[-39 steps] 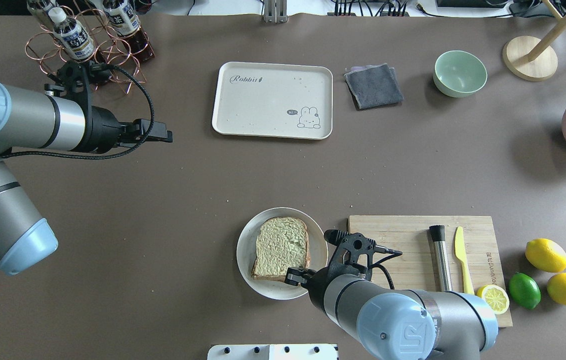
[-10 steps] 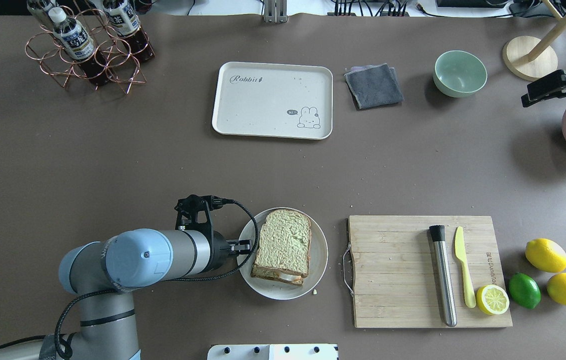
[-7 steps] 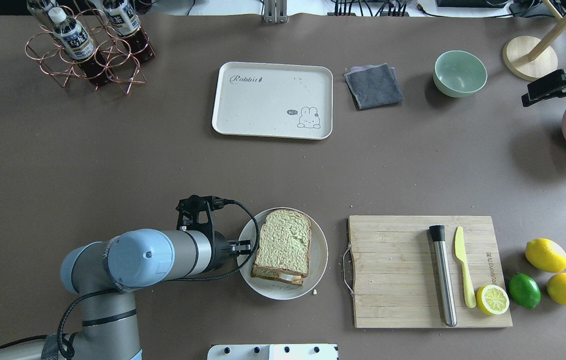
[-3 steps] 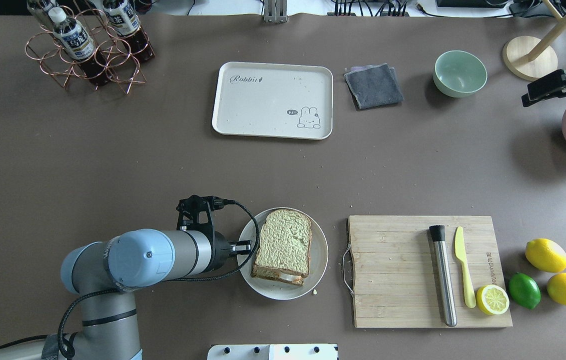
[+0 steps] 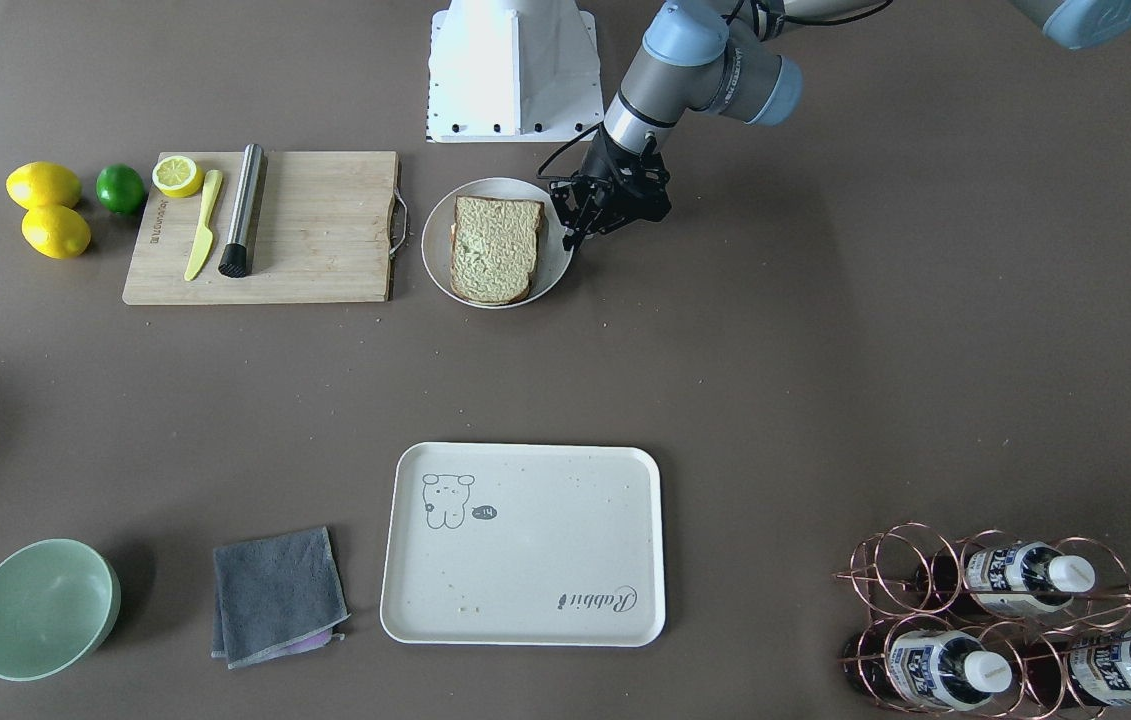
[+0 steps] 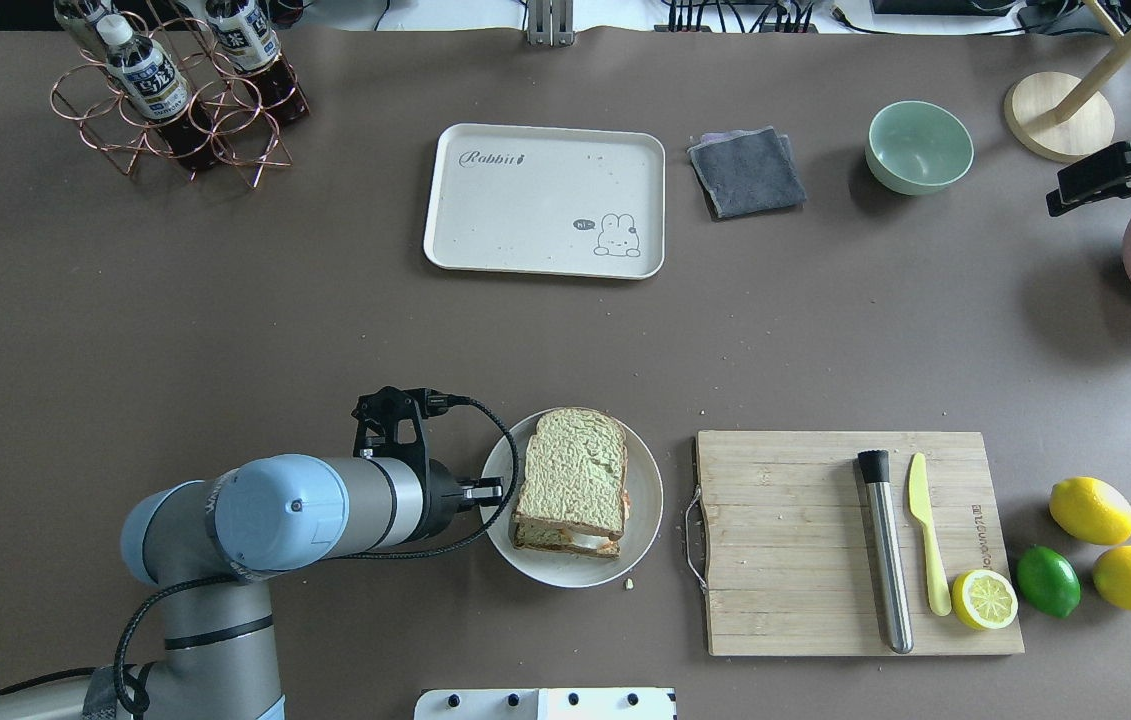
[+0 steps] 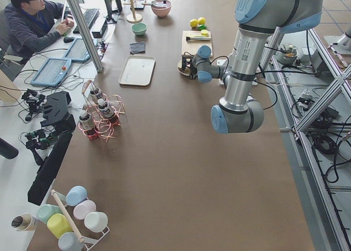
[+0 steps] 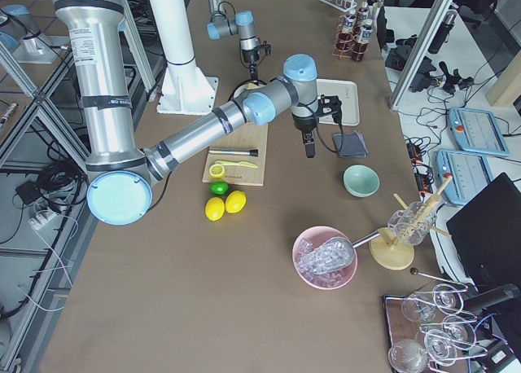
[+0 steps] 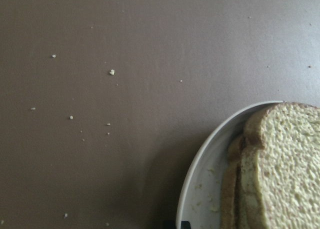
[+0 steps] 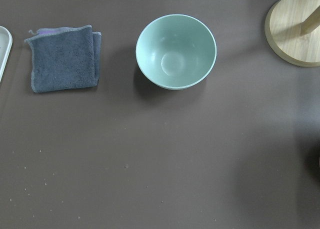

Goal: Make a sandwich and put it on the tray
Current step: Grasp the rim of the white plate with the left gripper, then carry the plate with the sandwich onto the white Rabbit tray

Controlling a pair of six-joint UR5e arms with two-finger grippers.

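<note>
Next, my left gripper releases the white plate on the cream tray (image 5: 513,536), between the animal drawing and the lettering.
The sandwich (image 6: 573,470) lies on a round white plate (image 6: 565,570): two brown-crusted greenish slices with white egg showing at the near edge. It also shows in the front view (image 5: 495,245) and the left wrist view (image 9: 285,164). My left gripper (image 6: 497,491) is at the plate's left rim (image 9: 205,189) and appears shut on it. The cream tray (image 6: 525,215) lies bare at the far middle. My right gripper (image 6: 1055,203) hovers empty at the far right, and I cannot tell how its jaws stand.
A wooden cutting board (image 6: 795,540) with a steel muddler (image 6: 883,550), a yellow knife (image 6: 925,530) and a lemon half lies right of the plate. A grey cloth (image 6: 747,172) and a green bowl (image 6: 918,147) are right of the tray. A bottle rack (image 6: 175,90) stands far left.
The right arm withdrew to the far right and the left arm came to the plate. In the last half second the plate and sandwich shifted slightly right and away from me.
</note>
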